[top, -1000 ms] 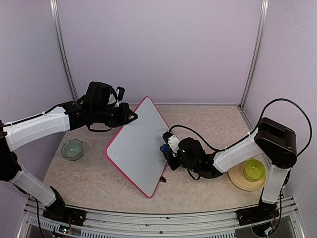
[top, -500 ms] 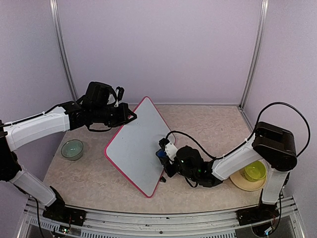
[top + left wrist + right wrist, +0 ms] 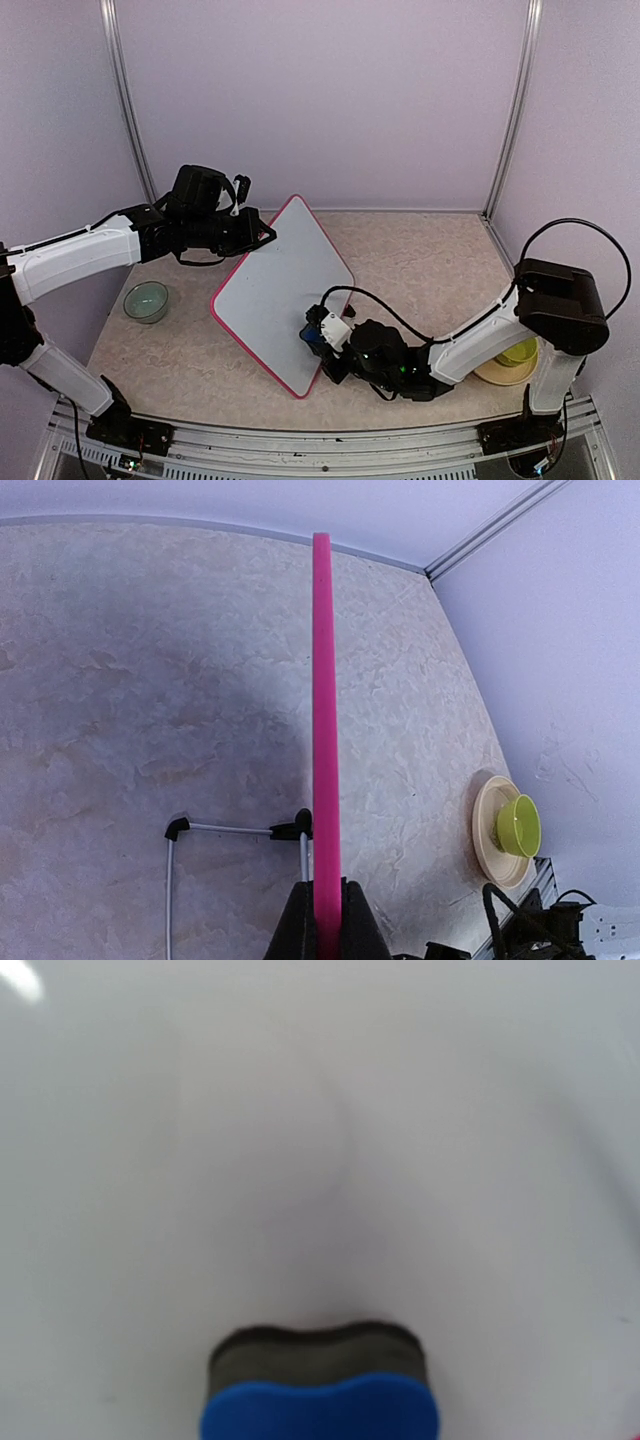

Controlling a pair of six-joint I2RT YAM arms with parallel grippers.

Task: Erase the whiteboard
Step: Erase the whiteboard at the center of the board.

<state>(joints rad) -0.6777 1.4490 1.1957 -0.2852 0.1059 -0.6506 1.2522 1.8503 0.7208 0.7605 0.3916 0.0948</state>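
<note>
My right gripper needs to set the blue eraser down on the bare table (image 3: 395,304) beside the whiteboard's corner, toward the tan plate.
The whiteboard (image 3: 275,295), white with a red-pink rim, stands tilted on the table, and its face shows no writing. My left gripper (image 3: 262,237) is shut on its upper left rim; in the left wrist view the pink rim (image 3: 323,680) runs up from between the closed fingers (image 3: 290,930). My right gripper (image 3: 318,336) presses a blue eraser (image 3: 313,335) with a dark felt pad against the board's lower right face. In the right wrist view the eraser (image 3: 320,1390) lies flat on the white surface (image 3: 300,1140). The right fingers themselves are hidden.
A pale green bowl (image 3: 146,300) sits at the left of the table. A lime cup (image 3: 517,351) on a tan plate (image 3: 495,372) sits at the right, and both show in the left wrist view (image 3: 518,825). The board's wire stand (image 3: 235,830) rests behind it.
My right gripper has slid the eraser down and to the left across the board, from its right edge toward the lower corner. The left arm and the board have not moved.
</note>
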